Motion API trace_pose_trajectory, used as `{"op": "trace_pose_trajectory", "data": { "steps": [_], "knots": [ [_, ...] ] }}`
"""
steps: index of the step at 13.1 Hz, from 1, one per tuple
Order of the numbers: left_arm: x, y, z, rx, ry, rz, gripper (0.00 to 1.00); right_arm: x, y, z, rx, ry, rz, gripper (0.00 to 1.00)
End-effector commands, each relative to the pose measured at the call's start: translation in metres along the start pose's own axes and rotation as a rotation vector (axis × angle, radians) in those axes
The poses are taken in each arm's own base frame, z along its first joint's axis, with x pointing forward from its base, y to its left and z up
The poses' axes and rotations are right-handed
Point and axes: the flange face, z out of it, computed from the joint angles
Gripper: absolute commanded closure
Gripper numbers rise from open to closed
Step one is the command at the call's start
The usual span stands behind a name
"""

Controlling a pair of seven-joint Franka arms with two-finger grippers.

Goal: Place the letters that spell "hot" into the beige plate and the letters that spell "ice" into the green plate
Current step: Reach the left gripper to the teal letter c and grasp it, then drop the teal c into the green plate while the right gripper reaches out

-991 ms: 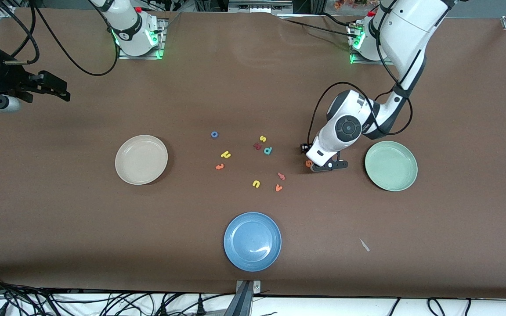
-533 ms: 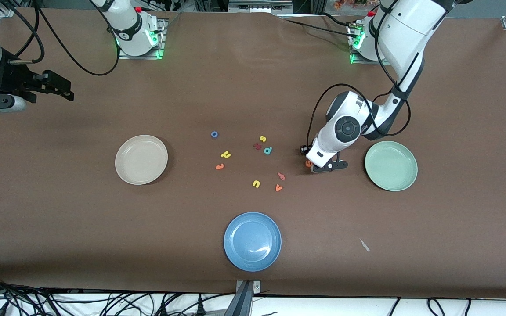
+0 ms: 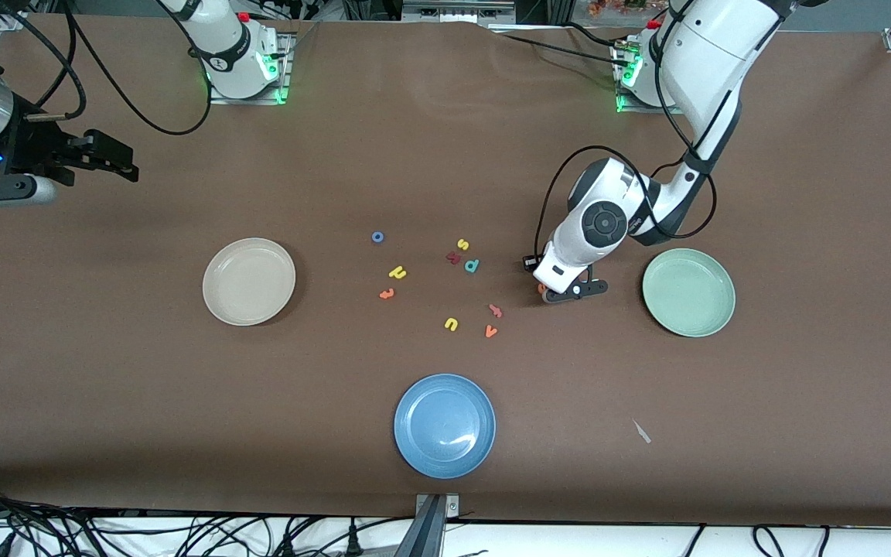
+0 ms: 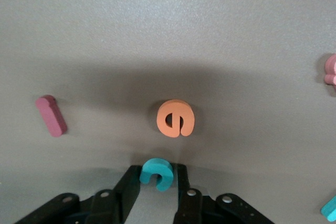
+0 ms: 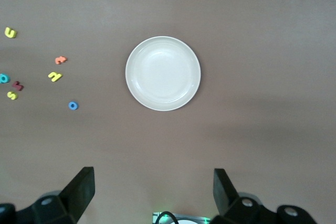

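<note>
Next, my left gripper lets go of the teal c in the green plate's half (image 3: 684, 278) that faces away from the blue plate.
My left gripper (image 4: 156, 182) is down at the table beside the green plate (image 3: 688, 292), its fingers pressed on both sides of the teal c (image 4: 156, 174). The orange e (image 4: 176, 118) lies just ahead of it, and the dark red i (image 4: 51, 115) lies off to one side. In the front view the left hand (image 3: 569, 292) hides most of these. The blue o (image 3: 377, 237), yellow h (image 3: 397, 271) and orange t (image 3: 387, 293) lie between the loose letters and the beige plate (image 3: 249, 281). My right gripper (image 3: 117, 158) hangs open and empty, high over the right arm's end.
A blue plate (image 3: 445, 425) sits nearest the front camera. Loose letters in the middle: yellow s (image 3: 462, 244), teal p (image 3: 472, 265), yellow u (image 3: 451, 324), orange v (image 3: 490, 331) and a salmon letter (image 3: 495, 310). A small white scrap (image 3: 641, 432) lies near the front edge.
The left gripper's fingers have closed in onto the teal c, and its hand has shifted slightly toward the loose letters. The right gripper has drifted a little toward the table's middle.
</note>
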Motion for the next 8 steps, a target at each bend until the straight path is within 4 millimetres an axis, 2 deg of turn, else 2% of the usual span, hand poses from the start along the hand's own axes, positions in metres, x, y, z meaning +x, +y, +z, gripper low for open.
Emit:
{"op": "trace_pose_trajectory", "data": {
  "steps": [1, 2, 4, 5, 6, 7, 8],
  "knots": [
    [-0.001, 0.003, 0.004, -0.003, -0.001, -0.009, 0.77, 0.006, -0.002, -0.002, 0.027, -0.004, -0.015, 0.0],
    [-0.001, 0.003, 0.003, -0.002, 0.002, -0.007, 0.85, 0.006, -0.002, -0.002, 0.027, -0.005, -0.015, 0.0],
    [0.0, 0.003, 0.0, -0.001, 0.004, -0.007, 0.89, 0.009, -0.007, 0.004, 0.026, -0.015, -0.022, 0.0],
    [0.002, 0.003, -0.01, -0.005, 0.014, -0.008, 0.89, 0.01, -0.009, 0.008, 0.027, -0.02, -0.027, 0.0],
    [0.004, 0.001, -0.028, -0.009, 0.029, -0.011, 0.89, 0.016, -0.01, 0.021, 0.025, -0.046, -0.028, 0.0],
    [0.002, 0.0, -0.048, 0.006, 0.027, -0.01, 0.89, 0.025, -0.018, 0.039, 0.021, -0.083, -0.041, 0.0],
    [0.004, -0.006, -0.072, 0.025, 0.022, -0.011, 0.89, 0.027, -0.029, 0.048, 0.011, -0.1, -0.058, 0.0]
  ]
}}
